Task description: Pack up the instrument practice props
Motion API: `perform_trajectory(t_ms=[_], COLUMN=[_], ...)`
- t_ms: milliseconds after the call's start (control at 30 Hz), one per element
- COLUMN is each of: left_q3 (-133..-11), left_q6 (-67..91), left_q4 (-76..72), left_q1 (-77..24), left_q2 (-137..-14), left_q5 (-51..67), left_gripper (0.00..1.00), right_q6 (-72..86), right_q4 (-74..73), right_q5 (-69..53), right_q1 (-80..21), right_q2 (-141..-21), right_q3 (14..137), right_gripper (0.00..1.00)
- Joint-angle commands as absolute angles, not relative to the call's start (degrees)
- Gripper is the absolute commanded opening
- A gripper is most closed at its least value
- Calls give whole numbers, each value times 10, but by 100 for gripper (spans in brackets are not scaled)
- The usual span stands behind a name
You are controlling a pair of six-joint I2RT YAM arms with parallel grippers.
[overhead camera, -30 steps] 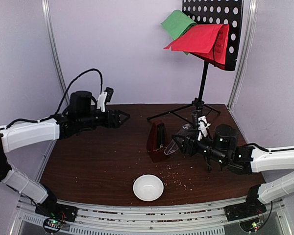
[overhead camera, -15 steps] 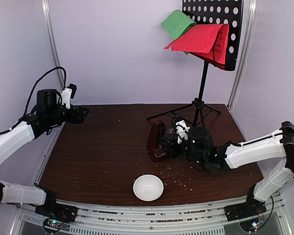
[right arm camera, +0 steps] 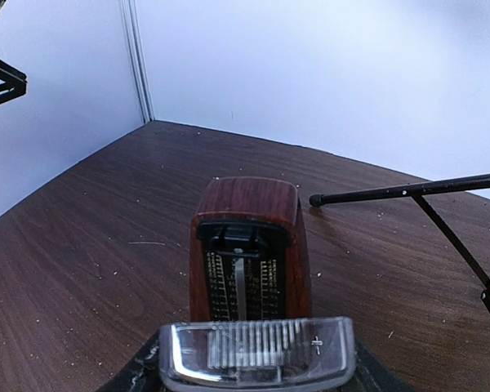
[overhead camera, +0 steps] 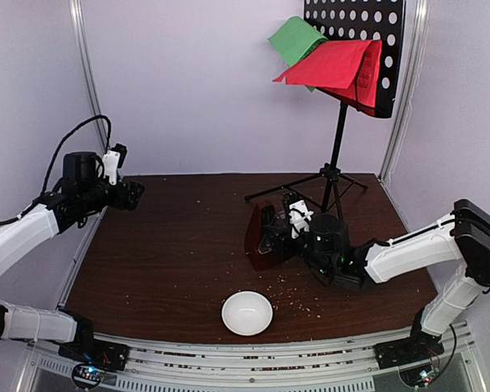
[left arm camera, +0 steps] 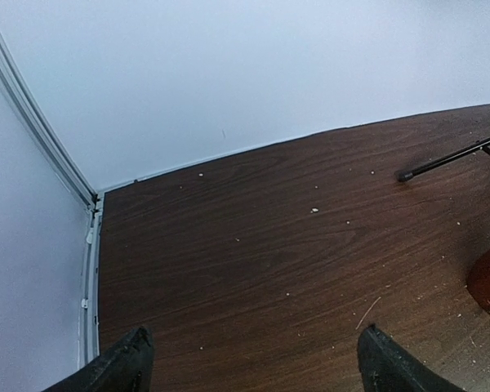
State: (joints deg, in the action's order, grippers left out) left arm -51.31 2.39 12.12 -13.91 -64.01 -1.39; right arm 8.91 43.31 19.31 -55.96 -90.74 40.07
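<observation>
Next, my right gripper lets go of the clear plastic cover against the metronome's open scale face point(overhead camera: 266, 229) point(right arm camera: 243, 282).
The dark red-brown metronome point(overhead camera: 260, 233) stands mid-table, its open scale face toward my right gripper point(overhead camera: 282, 240). In the right wrist view the metronome point(right arm camera: 247, 245) is straight ahead. My right gripper point(right arm camera: 257, 367) is shut on the clear plastic cover point(right arm camera: 257, 353) and holds it close in front of the metronome's face. The black perforated music stand point(overhead camera: 358, 41) rises at the back right and carries the green sheet point(overhead camera: 294, 37) and the red sheet point(overhead camera: 331, 64). My left gripper point(overhead camera: 135, 194) is open and empty at the far left, above bare table point(left arm camera: 253, 371).
A small white bowl point(overhead camera: 247, 313) sits near the front edge. The stand's tripod legs point(overhead camera: 287, 189) spread over the back right of the table; one leg point(left arm camera: 449, 159) shows in the left wrist view and one leg point(right arm camera: 408, 190) in the right wrist view. Crumbs dot the wood.
My left arm has pulled back from the table's middle to the far left. My right gripper has carried the clear cover leftward, up to the metronome's face.
</observation>
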Motion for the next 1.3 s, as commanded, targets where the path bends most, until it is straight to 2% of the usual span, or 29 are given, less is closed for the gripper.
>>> perform_trajectory(t_ms=[0,1267], left_q3=[-511,-500], left_q6=[13,9], left_q4=[105,93], left_q1=[-140,-140], left_q2=[-635,-628], left_q5=[-27,-62], left_gripper=[90,90], right_q6=[83,82], right_q4=[486,524], right_q5=[208,197], right_q1=[-562,-564], right_q2=[-907,-978], right_q3=[389,379], right_gripper=[51,52])
